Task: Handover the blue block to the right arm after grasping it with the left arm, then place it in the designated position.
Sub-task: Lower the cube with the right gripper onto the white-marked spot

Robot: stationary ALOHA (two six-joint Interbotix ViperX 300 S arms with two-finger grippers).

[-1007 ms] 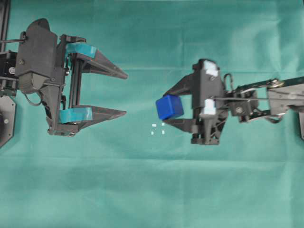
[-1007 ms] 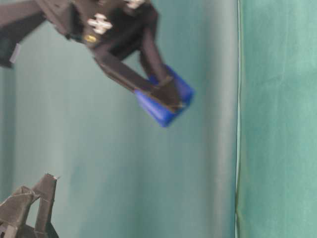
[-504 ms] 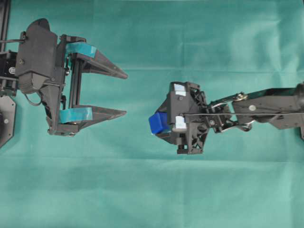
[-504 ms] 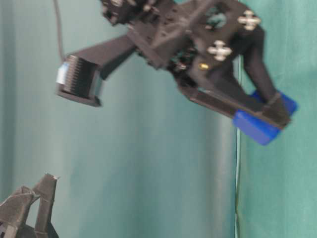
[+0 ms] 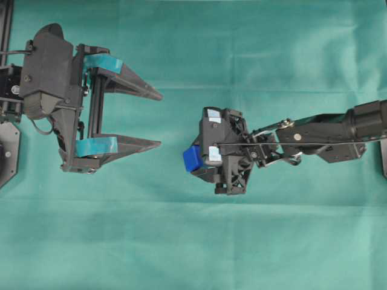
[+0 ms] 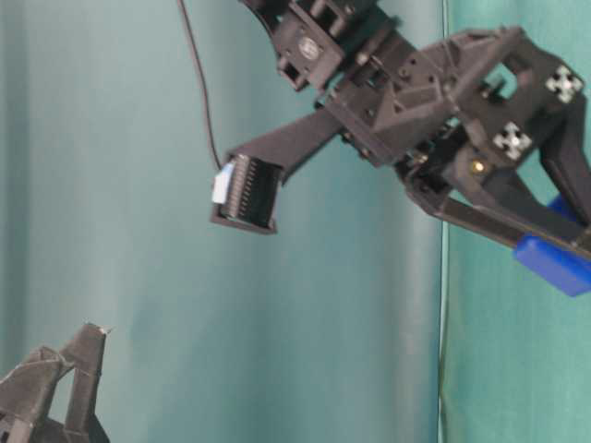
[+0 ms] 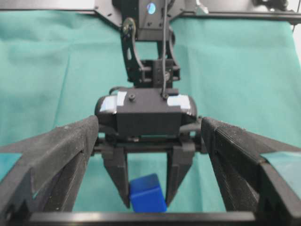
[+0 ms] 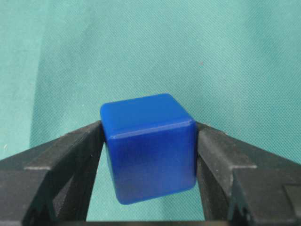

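Observation:
Next, my right gripper puts the blue block down and lets go of it on the green cloth [image 5: 203,168] just under its own black fingers.
My right gripper [image 5: 196,161], with plain black fingers, is shut on the blue block [image 5: 191,159] near the middle of the green cloth and points steeply down. In the right wrist view both fingers press the sides of the blue block [image 8: 149,146] over bare cloth. The left wrist view shows the blue block [image 7: 147,194] between the right gripper's fingertips, straight ahead of my left gripper [image 7: 149,125]. My teal-banded left gripper [image 5: 161,119] stands open and empty to the block's left. The designated position is hidden under the right gripper. I cannot tell whether the block touches the cloth.
Green cloth [image 5: 199,241] covers the whole table. Black mounting hardware [image 5: 7,145] runs along the left edge behind the left arm. In the table-level view a cable and a ribbed black part [image 6: 247,192] hang off the right arm.
The right gripper has carried the block leftward and tipped down toward the cloth, covering the white marks that showed a second ago. The left arm has not moved.

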